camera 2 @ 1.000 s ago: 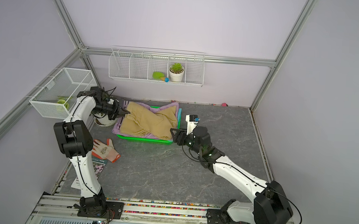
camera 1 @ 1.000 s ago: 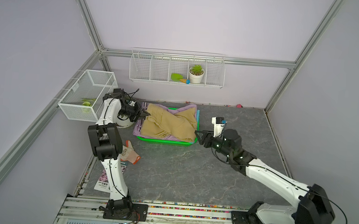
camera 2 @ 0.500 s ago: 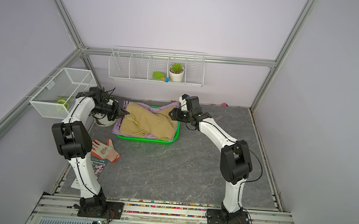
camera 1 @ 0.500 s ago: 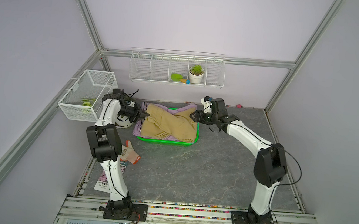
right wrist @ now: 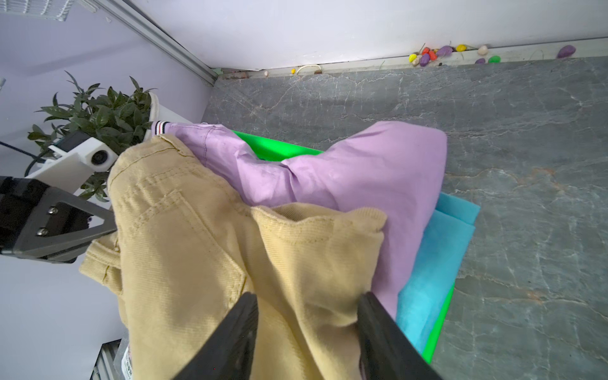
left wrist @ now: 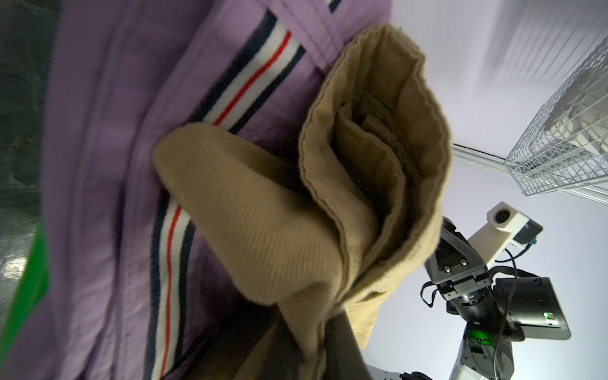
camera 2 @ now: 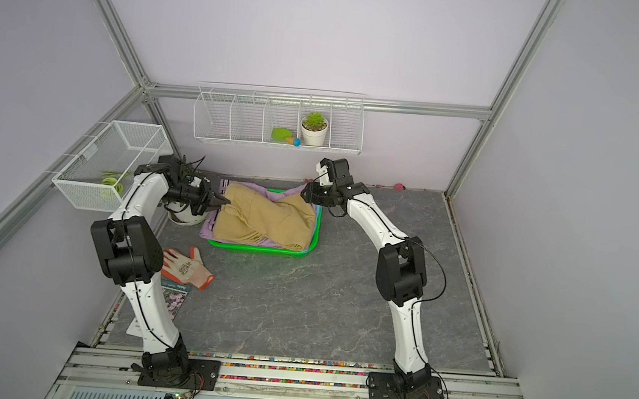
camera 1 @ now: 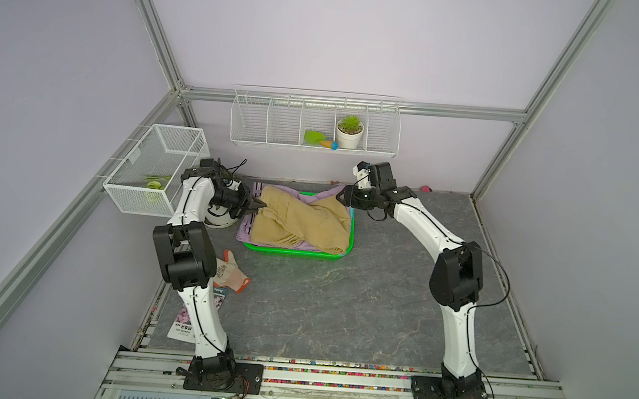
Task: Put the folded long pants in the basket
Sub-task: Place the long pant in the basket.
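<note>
Next, my left gripper lets go of the tan pants' end over the lilac pants' striped waistband (camera 1: 252,220) (left wrist: 167,297) in the green basket.
The green basket (camera 1: 297,252) (camera 2: 258,249) (right wrist: 276,148) stands at the back left of the table. In it lie folded long pants: tan (camera 1: 300,222) (camera 2: 265,215) (right wrist: 197,246) on top, lilac with a striped waistband (camera 1: 245,228) (left wrist: 98,164) (right wrist: 362,164) beneath, teal (right wrist: 434,263) lowest. My left gripper (camera 1: 261,205) (camera 2: 225,201) (left wrist: 312,335) is shut on the tan pants' left end, holding it slightly raised. My right gripper (camera 1: 339,199) (camera 2: 304,193) (right wrist: 307,297) is at the basket's far right corner, its open fingers (right wrist: 243,316) straddling a tan fold.
A potted plant (camera 1: 221,217) (right wrist: 98,118) stands just left of the basket, under my left arm. A work glove (camera 1: 230,275) and a seed packet (camera 1: 188,323) lie front left. A mesh box (camera 1: 154,170) and wire rack (camera 1: 314,123) hang on the walls. Pebbles (right wrist: 427,56) line the back edge.
My right arm has swung from the basket's front right side to its far right corner, and its jaws have narrowed over the tan cloth. The left gripper has kept its hold.
</note>
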